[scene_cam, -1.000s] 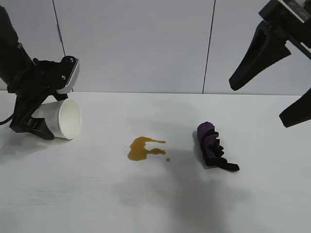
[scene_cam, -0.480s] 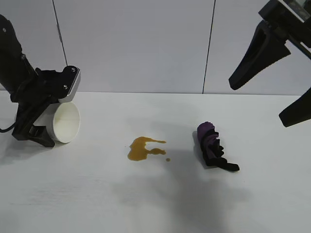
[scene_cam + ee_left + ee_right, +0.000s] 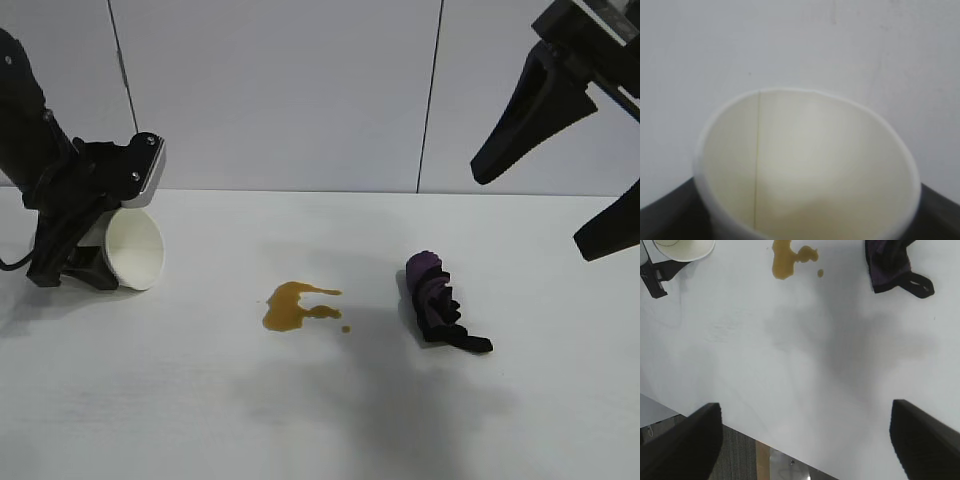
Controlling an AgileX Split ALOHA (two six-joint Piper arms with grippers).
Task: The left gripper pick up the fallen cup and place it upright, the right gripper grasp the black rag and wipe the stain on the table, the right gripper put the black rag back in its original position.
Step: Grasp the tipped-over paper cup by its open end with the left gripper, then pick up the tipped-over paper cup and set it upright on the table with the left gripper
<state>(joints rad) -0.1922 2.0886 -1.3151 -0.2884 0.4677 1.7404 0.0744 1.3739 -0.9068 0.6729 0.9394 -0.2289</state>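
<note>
I need to let go of the white cup with my left gripper, upright on bare tabletop a cup's length from the amber stain (image 3: 153, 344).
The white cup (image 3: 138, 250) lies tilted on its side at the left of the table (image 3: 300, 420), its mouth turned toward the middle. My left gripper (image 3: 95, 262) is shut on the cup, one black finger in front of it and the other hidden behind it. The left wrist view looks into the cup (image 3: 810, 165), with dark fingers (image 3: 665, 220) at both sides. The amber stain (image 3: 290, 305) sits mid-table and the black and purple rag (image 3: 435, 300) to its right. My right gripper (image 3: 570, 170) hangs open high at the right, above and apart from the rag (image 3: 887, 267) and the stain (image 3: 785, 262).
A pale grey panelled wall (image 3: 280, 90) closes off the back of the table. In the right wrist view the table's front edge (image 3: 740, 432) shows, with dark floor below it. Bare white tabletop lies in front of the stain and rag.
The left gripper has closed in on the cup and turned it, so the mouth now looks wider and faces more to the front. The right gripper, stain and rag have not moved.
</note>
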